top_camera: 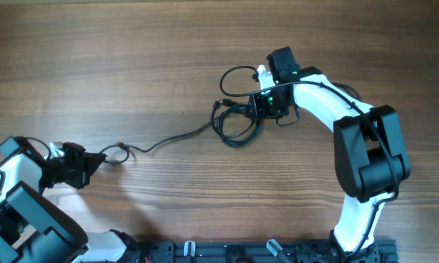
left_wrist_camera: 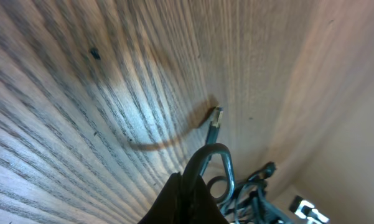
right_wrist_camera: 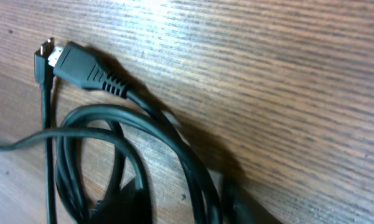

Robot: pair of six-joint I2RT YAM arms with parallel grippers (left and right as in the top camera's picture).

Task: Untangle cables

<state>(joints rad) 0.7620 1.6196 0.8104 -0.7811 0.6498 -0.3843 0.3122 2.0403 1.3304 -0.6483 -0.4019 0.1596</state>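
Observation:
My left gripper is going to release the looped end of the cable piece on the wood (top_camera: 164,149) to the left of the middle of the cable piece.
A bundle of thin black cables (top_camera: 237,120) lies in loops at the table's middle. One strand (top_camera: 172,137) runs out from it to the left. My left gripper (top_camera: 96,161) is shut on that strand's looped end (top_camera: 117,152). In the left wrist view the jaws (left_wrist_camera: 190,182) pinch the strand just below a small loop (left_wrist_camera: 219,155), and its plug (left_wrist_camera: 216,116) rests on the wood. My right gripper (top_camera: 266,108) sits on the bundle's right side. In the right wrist view its fingers (right_wrist_camera: 180,208) stand apart on either side of a thick cable (right_wrist_camera: 193,168), with a large plug (right_wrist_camera: 81,62) beyond.
The wooden table (top_camera: 131,58) spreads all round. The right arm's white links (top_camera: 329,109) curve from the bundle to the front right. The arms' base rail (top_camera: 263,252) runs along the front edge. A small second plug (right_wrist_camera: 45,50) lies beside the large one.

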